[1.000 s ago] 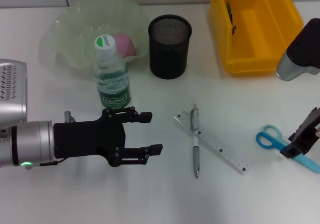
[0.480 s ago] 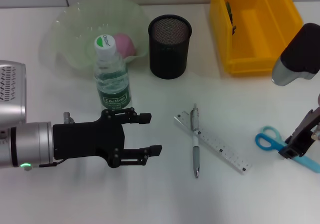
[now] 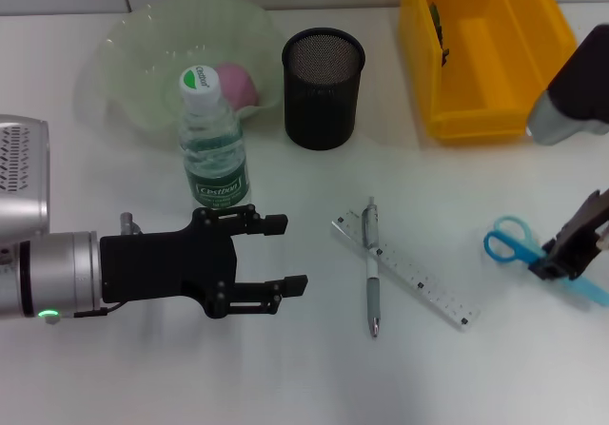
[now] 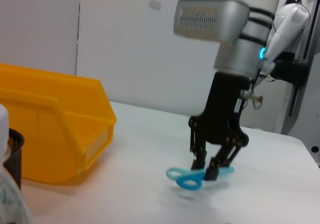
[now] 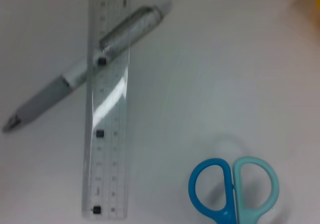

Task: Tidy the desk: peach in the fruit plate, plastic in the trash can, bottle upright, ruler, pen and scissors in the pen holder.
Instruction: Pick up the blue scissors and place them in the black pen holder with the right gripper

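I should release the blue scissors from my right gripper in the black pen holder [image 3: 304, 62], against its rim nearest the green plate.
My right gripper [image 3: 568, 258] is at the right edge, shut on the blades of the blue scissors [image 3: 509, 242]. The left wrist view shows that gripper [image 4: 206, 170] holding the scissors [image 4: 187, 177] just off the table. A grey pen [image 3: 371, 271] lies across a clear ruler [image 3: 419, 282] mid-table; the right wrist view shows the pen [image 5: 75, 81], ruler [image 5: 110, 134] and scissors' handles [image 5: 232, 186]. The bottle [image 3: 213, 149] stands upright. The pink peach [image 3: 238, 85] sits in the green plate [image 3: 133, 54]. My left gripper [image 3: 290, 252] hovers open below the bottle. I cannot make out the plastic.
A black mesh pen holder [image 3: 323, 87] stands behind the pen and ruler. The yellow bin [image 3: 485, 54] is at the back right with a small dark scrap [image 3: 438, 28] against its inner wall. In the left wrist view the bin [image 4: 55, 129] sits left of the scissors.
The right gripper has drawn the scissors slightly left and toward the back of the table. The left arm, bottle, pen and ruler have not moved.
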You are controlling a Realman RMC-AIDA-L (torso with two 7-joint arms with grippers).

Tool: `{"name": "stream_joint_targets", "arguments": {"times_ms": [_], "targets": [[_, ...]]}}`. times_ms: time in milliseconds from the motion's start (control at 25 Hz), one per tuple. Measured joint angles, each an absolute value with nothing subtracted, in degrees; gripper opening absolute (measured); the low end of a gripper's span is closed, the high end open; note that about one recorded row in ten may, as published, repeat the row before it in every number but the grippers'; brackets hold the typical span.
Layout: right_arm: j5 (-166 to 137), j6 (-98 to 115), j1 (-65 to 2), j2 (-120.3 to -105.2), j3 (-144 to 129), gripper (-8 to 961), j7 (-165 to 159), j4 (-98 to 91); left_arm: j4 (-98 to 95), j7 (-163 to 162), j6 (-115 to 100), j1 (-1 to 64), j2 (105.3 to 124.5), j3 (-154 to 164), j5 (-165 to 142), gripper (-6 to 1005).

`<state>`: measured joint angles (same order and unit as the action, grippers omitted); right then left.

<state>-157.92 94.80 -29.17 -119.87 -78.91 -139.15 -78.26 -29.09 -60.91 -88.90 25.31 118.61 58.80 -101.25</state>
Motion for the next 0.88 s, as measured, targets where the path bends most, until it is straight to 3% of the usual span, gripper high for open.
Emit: {"name": "stream_joint_targets", "arguments": {"times_ms": [240,480,680,880], "targets": [[-149.05,96.79,-27.57,-119.84,-68.26,223,-134.06,-84.61,-29.09,-60.91,-89.17,25.32,118.57,58.80,-101.20,775],[-116.34,92.23,-23.10,-119.44,-47.97,224,-120.26,-82.99,-29.09,-60.91,-89.29,25.19,118.57,58.80,-100.96,775],[-83.14,88.71,-22.71,-119.19,-45.58,224,-96.22,-59.60,-29.09,-60.91,-89.30,25.46,118.58,58.80,-100.86,775],[-73.20,84.87,-31.82,-119.01,-44.09,224,-74.82,-32.48,-29.09,-60.91,-89.30,25.64,118.63,58.80,-100.83,775]]}}
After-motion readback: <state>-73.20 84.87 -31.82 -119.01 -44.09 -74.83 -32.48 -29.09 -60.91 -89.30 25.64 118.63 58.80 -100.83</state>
